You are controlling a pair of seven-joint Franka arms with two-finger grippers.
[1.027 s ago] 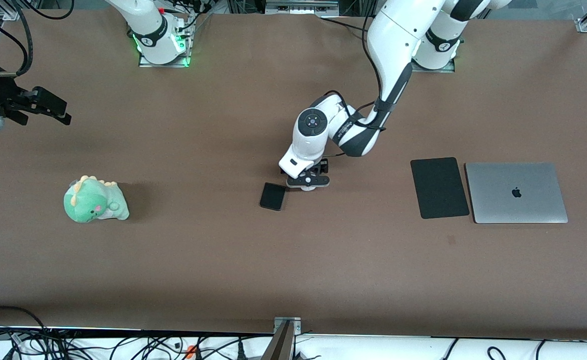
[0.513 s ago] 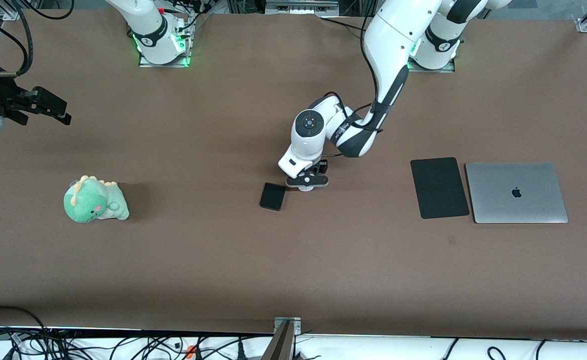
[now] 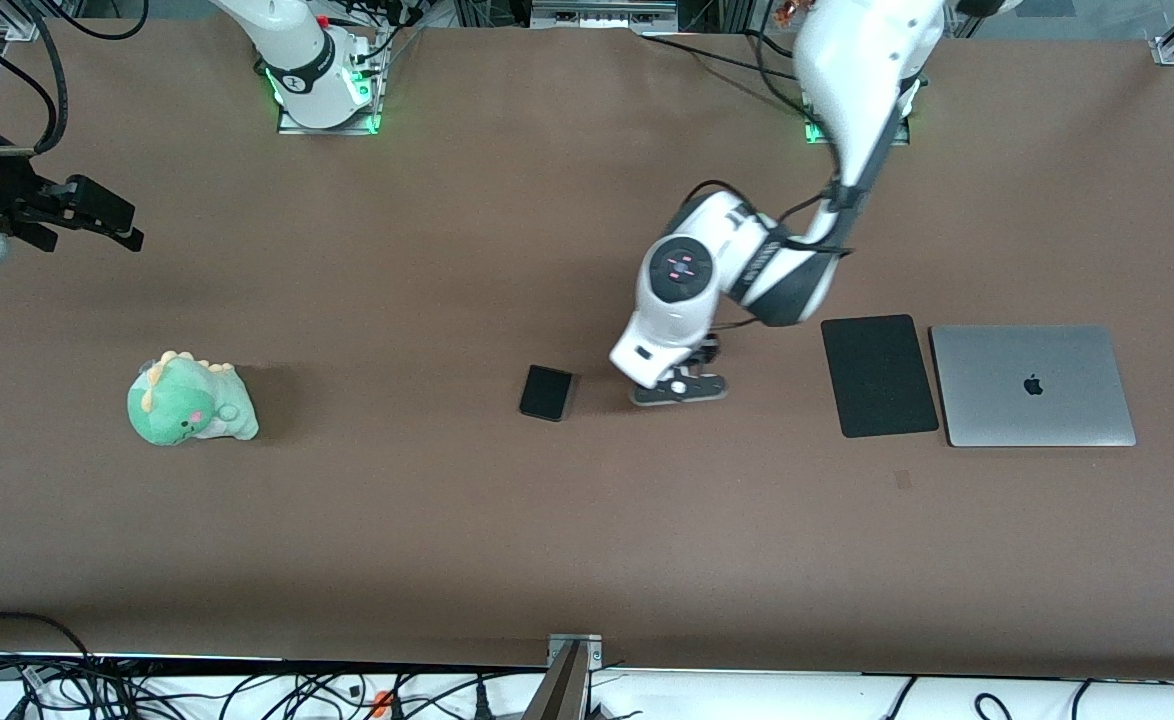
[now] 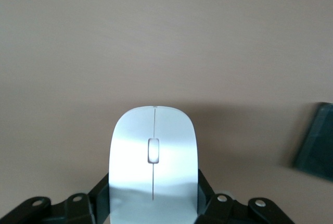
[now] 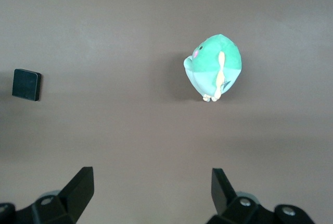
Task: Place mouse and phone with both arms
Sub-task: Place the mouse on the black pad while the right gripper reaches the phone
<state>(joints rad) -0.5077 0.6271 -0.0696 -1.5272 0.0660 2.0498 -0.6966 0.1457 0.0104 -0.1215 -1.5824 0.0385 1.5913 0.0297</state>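
Observation:
I should release the white mouse on the middle of the black mouse pad (image 3: 878, 367) beside the laptop with my left gripper. The mouse is now held over bare table.
The white mouse (image 4: 153, 161) sits between the black fingers (image 4: 102, 195) of my left gripper (image 4: 153, 199), which is shut on its sides. In the front view the left gripper (image 3: 679, 386) holds it over bare table between the phone (image 3: 547, 392) and the mouse pad, and the gripper hides most of the mouse. The black phone lies flat on the table; it also shows in the left wrist view (image 4: 315, 143) and the right wrist view (image 5: 26, 84). My right gripper (image 3: 97, 222) waits open and empty at the right arm's end of the table, its fingers wide apart in its own view (image 5: 151, 179).
A black mouse pad (image 3: 879, 375) lies beside a closed silver laptop (image 3: 1032, 385) toward the left arm's end. A green plush dinosaur (image 3: 190, 400) sits toward the right arm's end and shows in the right wrist view (image 5: 214, 67).
My left gripper has risen with the mouse and moved away from the phone toward the mouse pad. The phone and the right arm have not moved.

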